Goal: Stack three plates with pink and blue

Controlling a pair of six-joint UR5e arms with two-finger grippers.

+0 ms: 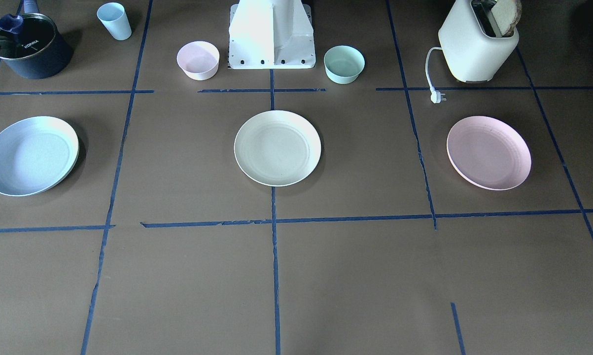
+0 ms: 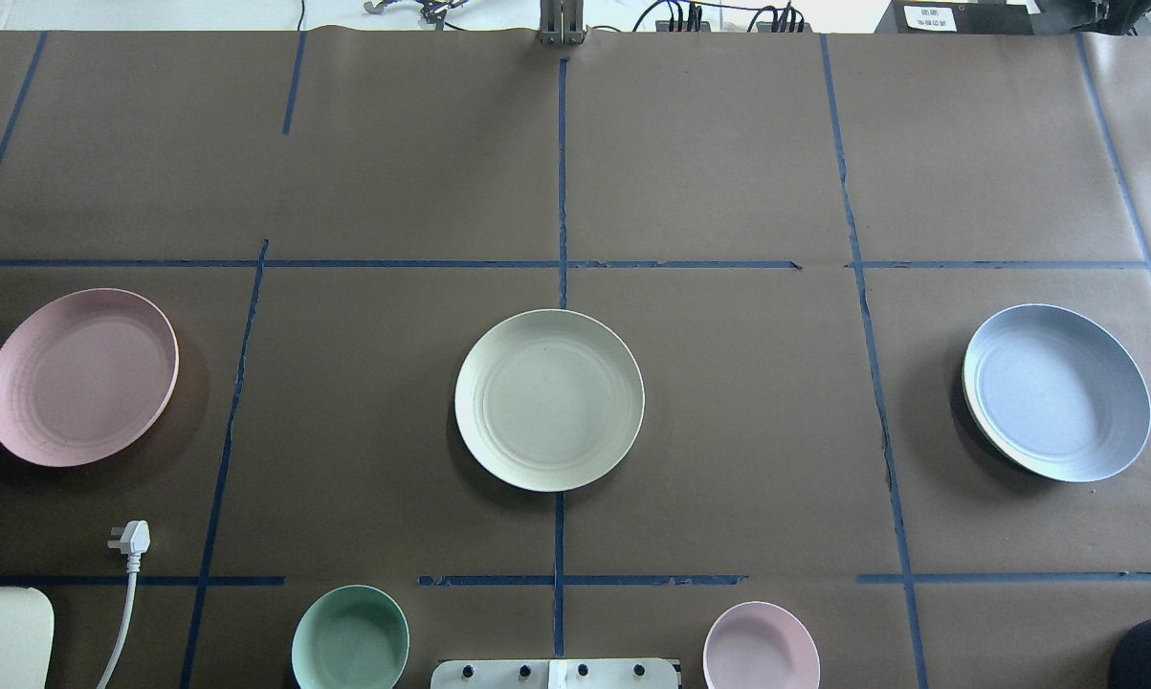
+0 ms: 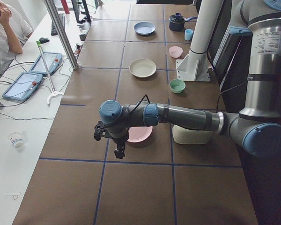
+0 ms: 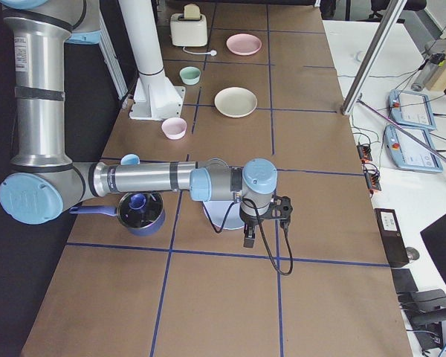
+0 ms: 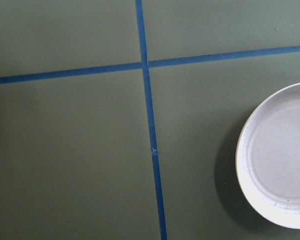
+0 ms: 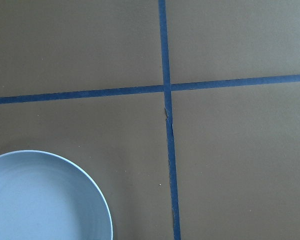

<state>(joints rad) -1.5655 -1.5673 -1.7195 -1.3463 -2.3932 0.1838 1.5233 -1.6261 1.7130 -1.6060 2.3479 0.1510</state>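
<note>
The robot's left gripper needs to go to the pink plate next and close on the pink plate's outer rim (image 1: pixel 530 156) (image 5: pixel 237 159), on the side farthest from the cream plate.
Three equal plates lie apart in a row on the brown table. The cream plate (image 1: pixel 277 148) (image 2: pixel 549 399) is in the middle. The pink plate (image 1: pixel 488 152) (image 2: pixel 81 376) is on my left side and shows at the right edge of the left wrist view (image 5: pixel 277 160). The blue plate (image 1: pixel 30 155) (image 2: pixel 1056 391) is on my right side and shows in the right wrist view (image 6: pixel 40 197). My left gripper (image 3: pixel 118 151) hangs above the table just beside the pink plate. My right gripper (image 4: pixel 248 236) hangs beside the blue plate. I cannot tell whether either is open or shut.
Near the robot base (image 1: pixel 271 34) stand a small pink bowl (image 1: pixel 198 59) and a mint-green bowl (image 1: pixel 344 63). A light-blue cup (image 1: pixel 114 20) and a dark pot (image 1: pixel 27 47) stand behind the blue plate. A toaster (image 1: pixel 477 42) with its plug (image 1: pixel 437 96) stands behind the pink plate.
</note>
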